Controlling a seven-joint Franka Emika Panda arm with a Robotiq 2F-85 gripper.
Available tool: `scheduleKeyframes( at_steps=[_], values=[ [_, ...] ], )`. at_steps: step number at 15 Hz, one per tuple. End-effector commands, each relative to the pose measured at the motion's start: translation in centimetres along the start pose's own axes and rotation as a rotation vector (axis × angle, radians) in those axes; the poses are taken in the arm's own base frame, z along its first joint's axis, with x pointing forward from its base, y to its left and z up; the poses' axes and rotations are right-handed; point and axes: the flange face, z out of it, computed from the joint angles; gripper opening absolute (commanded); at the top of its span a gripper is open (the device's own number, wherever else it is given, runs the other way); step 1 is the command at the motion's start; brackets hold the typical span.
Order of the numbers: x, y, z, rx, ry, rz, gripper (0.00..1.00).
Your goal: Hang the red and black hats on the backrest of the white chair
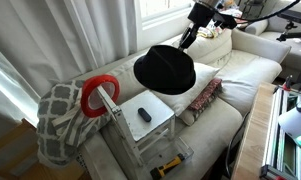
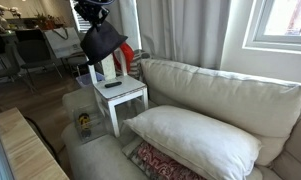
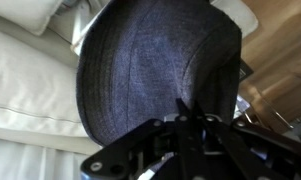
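Next, I let go of the black hat on the white chair's backrest [image 1: 118, 118], between the red hat and the yellow tool. The black hat now hangs above the chair's seat.
The black hat [image 1: 165, 68] hangs from my gripper [image 1: 186, 37], which is shut on its brim, in the air above the white chair's seat [image 1: 150, 118]. It also shows in an exterior view [image 2: 102, 40] and fills the wrist view [image 3: 155, 70], where the fingers [image 3: 195, 112] pinch its edge. The red hat [image 1: 97, 92] hangs on the white chair's backrest [image 1: 111, 108], also seen behind the chair in an exterior view [image 2: 128, 53].
A small black object [image 1: 144, 114] lies on the chair seat. A patterned blanket [image 1: 58, 120] drapes beside the chair. The beige couch [image 2: 220, 100] carries a large cushion [image 2: 195, 140]. A yellow tool [image 1: 171, 164] lies by the chair.
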Motion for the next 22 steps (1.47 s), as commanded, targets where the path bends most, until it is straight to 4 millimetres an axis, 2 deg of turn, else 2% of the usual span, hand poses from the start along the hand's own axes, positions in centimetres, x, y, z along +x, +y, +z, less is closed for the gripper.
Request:
scheduleKeyframes(
  at_steps=[1, 5, 8, 12, 13, 15, 17, 18, 22],
  values=[
    [3.2, -4.7, 1.5, 0.116, 0.098, -0.122, 0.02],
    [5.4, -8.4, 4.9, 0.217, 0.179, -0.196, 0.02],
    [6.0, -9.6, 7.6, 0.255, 0.214, -0.217, 0.02],
    [6.0, -10.1, 11.1, 0.292, 0.242, -0.252, 0.02],
    [5.6, -10.3, 9.5, 0.284, 0.22, -0.242, 0.06],
    [5.6, -10.3, 10.8, 0.294, 0.219, -0.249, 0.06],
    [5.8, -10.1, 11.1, 0.295, 0.22, -0.249, 0.06],
    [5.7, -10.0, 11.8, 0.299, 0.22, -0.239, 0.02],
    [4.5, -10.1, 14.8, 0.268, 0.26, -0.189, 0.02]
  ],
)
